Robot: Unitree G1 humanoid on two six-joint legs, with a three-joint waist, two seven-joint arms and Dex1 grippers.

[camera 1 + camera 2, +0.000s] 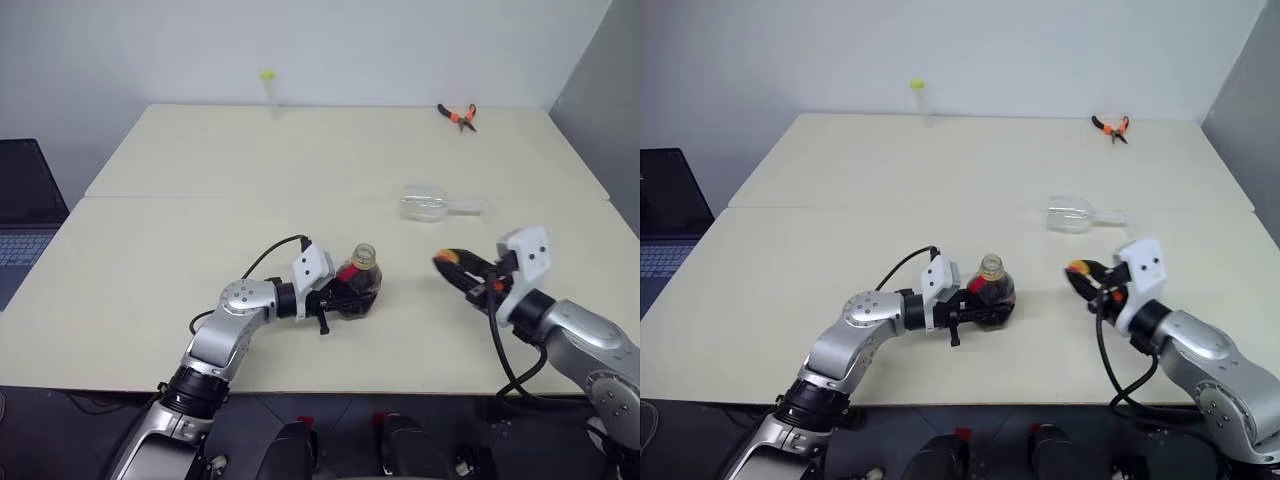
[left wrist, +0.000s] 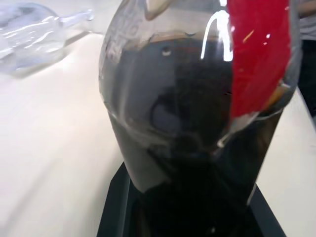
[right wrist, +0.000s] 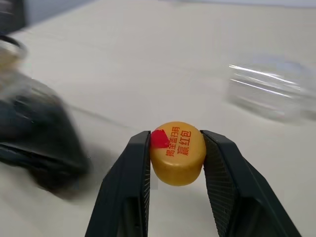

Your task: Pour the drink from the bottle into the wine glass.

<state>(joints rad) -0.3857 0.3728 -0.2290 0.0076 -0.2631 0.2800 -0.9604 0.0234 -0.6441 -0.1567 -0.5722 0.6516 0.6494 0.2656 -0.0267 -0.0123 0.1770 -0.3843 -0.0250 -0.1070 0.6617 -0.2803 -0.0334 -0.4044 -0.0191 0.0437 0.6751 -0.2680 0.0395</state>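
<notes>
My left gripper will take the bottle to the bare table just this side of the seam (image 1: 253, 234), below the clear tube. I will set it down there.
The bottle (image 1: 360, 280) stands upright near the table's front edge, its mouth uncapped and its red label facing left. My left gripper (image 1: 345, 295) is shut on its lower body from the left. Up close, the dark brown drink (image 2: 187, 163) fills the bottle to its shoulder. To the bottle's right, my right gripper (image 3: 177, 137) is shut on the bottle's yellow-orange cap (image 3: 177, 152) and held well above the table. The wine glass (image 1: 430, 203) lies on its side farther back, right of centre, with its stem pointing right.
A thin clear tube with a yellow-green cap (image 1: 268, 90) stands at the table's far edge. Orange-handled pliers (image 1: 458, 116) lie at the far right. A laptop (image 1: 25, 215) sits off the table's left side. A seam (image 1: 250, 197) crosses the tabletop.
</notes>
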